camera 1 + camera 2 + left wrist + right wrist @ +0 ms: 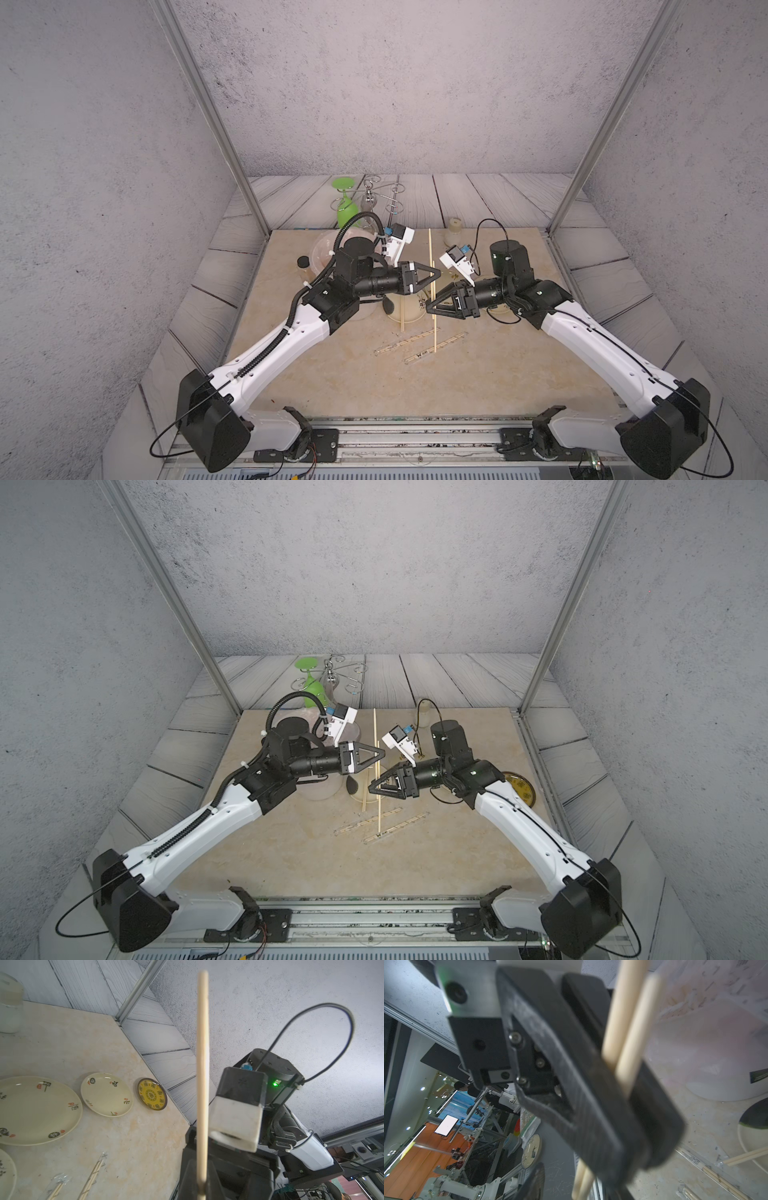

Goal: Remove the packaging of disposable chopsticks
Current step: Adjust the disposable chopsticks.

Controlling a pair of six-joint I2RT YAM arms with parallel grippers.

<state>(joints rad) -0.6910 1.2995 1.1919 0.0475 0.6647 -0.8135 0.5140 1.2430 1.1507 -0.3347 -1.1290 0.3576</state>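
Note:
The top of one chopstick sticks up above the other in my left gripper, so my right gripper needs to hold the lower chopstick (435,339) near its bottom and push it up level.
A bare pair of disposable chopsticks (431,249) (375,729) stands nearly upright above the table. My left gripper (437,274) (202,1167) is shut on the pair partway down. In the left wrist view the wood (202,1043) rises straight out of its closed fingers. Lower on the same pair, my right gripper (429,308) (581,1186) is open, and the sticks (627,1022) pass between its spread fingers. Two pieces of clear packaging (407,340) (436,347) lie on the table below, both with sticks inside. Another bare pair (402,316) rests across a plate.
In the left wrist view, cream plates (37,1109) (107,1094) and a small yellow plate (152,1096) sit in a row on the left side. A pinkish lined bin (328,253), a green glass (345,208) on a wire rack and a jar (454,232) stand at the back.

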